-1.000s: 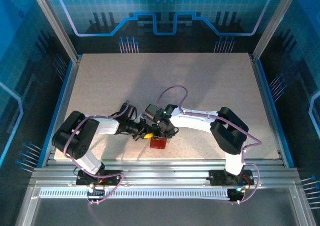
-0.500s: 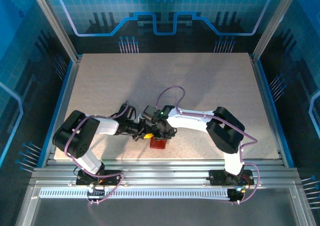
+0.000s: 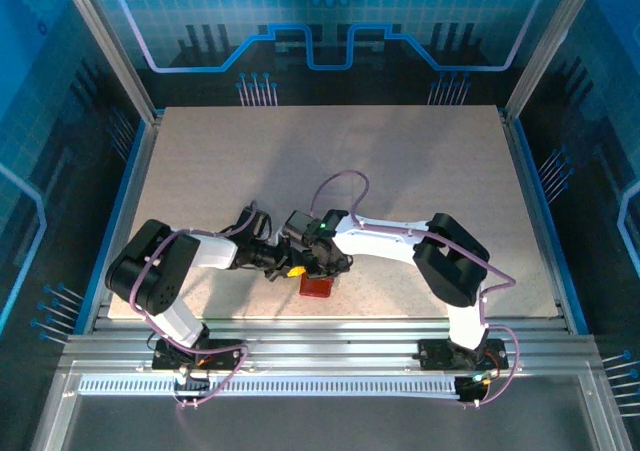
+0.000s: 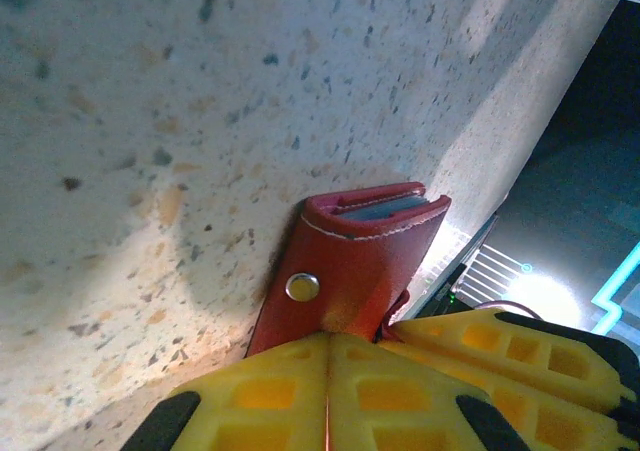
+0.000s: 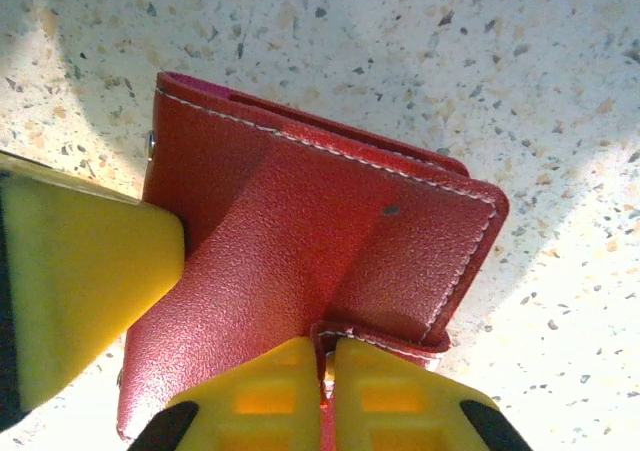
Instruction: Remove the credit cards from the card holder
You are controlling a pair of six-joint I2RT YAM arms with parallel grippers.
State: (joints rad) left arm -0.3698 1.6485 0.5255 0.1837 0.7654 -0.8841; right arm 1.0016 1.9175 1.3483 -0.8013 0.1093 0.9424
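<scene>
The left gripper pinching the folded card holder below its snap should back off before my right gripper unfolds the holder by its side tab (image 5: 385, 346).
The dark-red card holder (image 3: 317, 286) lies folded on the table near the front edge, between both grippers. My left gripper (image 4: 327, 339) is shut, its yellow tips pinching the holder's (image 4: 355, 266) edge just below a metal snap (image 4: 302, 287). My right gripper (image 5: 328, 356) is shut on the holder's (image 5: 300, 241) small red side tab, which shows between the fingertips. A pale grey-blue edge (image 4: 380, 209) shows in the holder's open end; I cannot tell whether it is a card or lining. The credit cards are otherwise hidden inside.
The speckled table (image 3: 400, 161) stretches away behind the holder. The metal front rail (image 3: 330, 331) runs close below it. Both arms meet over the holder, and a yellow finger of the left gripper (image 5: 85, 291) presses against its left side in the right wrist view.
My right gripper has closed on the holder's tab, and its arm has shifted slightly left. The left gripper and the holder stay where they were.
</scene>
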